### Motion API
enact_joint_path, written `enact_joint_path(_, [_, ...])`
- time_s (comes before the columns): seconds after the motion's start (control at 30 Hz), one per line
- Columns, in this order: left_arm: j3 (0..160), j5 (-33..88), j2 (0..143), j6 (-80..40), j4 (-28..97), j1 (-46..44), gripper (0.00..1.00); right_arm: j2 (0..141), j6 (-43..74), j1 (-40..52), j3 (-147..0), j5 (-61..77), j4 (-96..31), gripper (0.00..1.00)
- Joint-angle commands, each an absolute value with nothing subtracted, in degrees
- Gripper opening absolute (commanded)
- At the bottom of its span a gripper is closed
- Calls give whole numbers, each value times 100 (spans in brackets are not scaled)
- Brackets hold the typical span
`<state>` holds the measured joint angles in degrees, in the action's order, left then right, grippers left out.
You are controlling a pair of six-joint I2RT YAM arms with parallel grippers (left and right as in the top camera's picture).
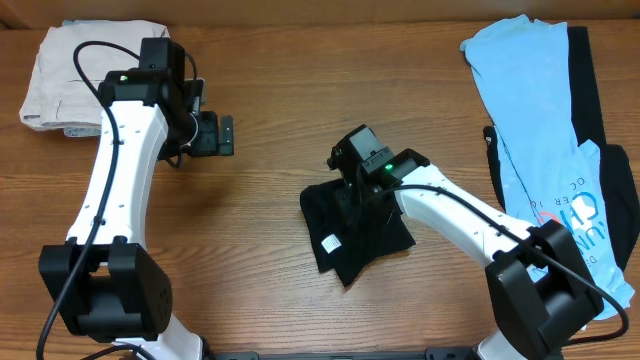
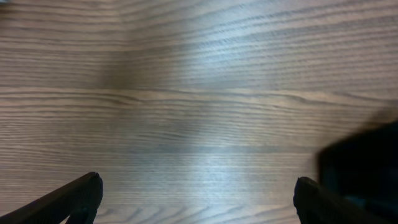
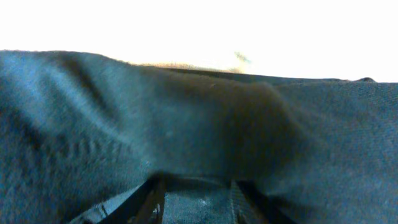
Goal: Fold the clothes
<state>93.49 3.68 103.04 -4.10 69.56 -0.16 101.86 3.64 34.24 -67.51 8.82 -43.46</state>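
My left gripper will move next to the black T-shirt's side edge (image 1: 308, 213), the one that is nearest to my left arm, and then close there.
The black T-shirt (image 1: 345, 235) lies bunched in a rough folded square at the table's middle, its small white tag (image 1: 330, 242) facing up. My right gripper (image 1: 357, 188) is down on its far edge. In the right wrist view the black cloth (image 3: 199, 112) fills the frame and a fold sits between my narrowed fingers (image 3: 196, 202). My left gripper (image 1: 222, 135) is open and empty over bare wood, left of the shirt; its fingers (image 2: 199, 193) are spread wide. A dark blurred shape (image 2: 367, 158) shows at that view's right edge.
Light blue printed T-shirts (image 1: 530, 110) lie spread along the right edge, with a black garment (image 1: 590, 80) beside them. A stack of folded clothes, white on top, sits at the back left corner, behind the left arm. The wooden table (image 1: 260, 250) is bare between the arms but for the black T-shirt.
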Motion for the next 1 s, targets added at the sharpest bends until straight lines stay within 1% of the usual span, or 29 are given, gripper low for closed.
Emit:
enact_joint_path(0.0, [9463,635,10357,-443,7070,-156,100,10189,126,3323,-7216,1098,-4493,50])
enact_joint_path(0.03, [9463,646,10328,-408,7087,-185,100,10178,158,3323,-7406,1131,-4665,60])
enact_joint_path(0.13, [9463,644,10119,-316,7142,-276,100,10055,475,3262,-8180,1118,-5249,78])
enact_joint_path(0.23, [9463,760,9773,-327,7282,-329,100,9885,567,3074,-9039,1118,-5830,89])
enact_joint_path(0.37, [9454,1179,9448,-342,7568,-502,100,9769,762,2648,-10103,1050,-6539,100])
enact_joint_path(0.43, [9314,1199,9347,-580,7636,-856,100,9760,928,2196,-10562,950,-6829,100])
enact_joint_path(0.5, [9045,1247,9306,-875,7454,-1197,100,9760,1074,1835,-10704,950,-6934,100])
enact_joint_path(0.63, [8184,1192,9292,-1551,6709,-2097,100,9760,1313,1177,-10728,952,-7137,100])
enact_joint_path(0.73, [7481,801,9292,-2401,6130,-2665,99,9762,1317,740,-10726,921,-7345,100])
enact_joint_path(0.83, [6984,871,9292,-2803,5612,-2904,100,9762,1317,425,-10722,886,-7485,100])
enact_joint_path(0.97, [6497,915,9295,-2829,5087,-3089,100,9762,1315,204,-10722,884,-7596,100])
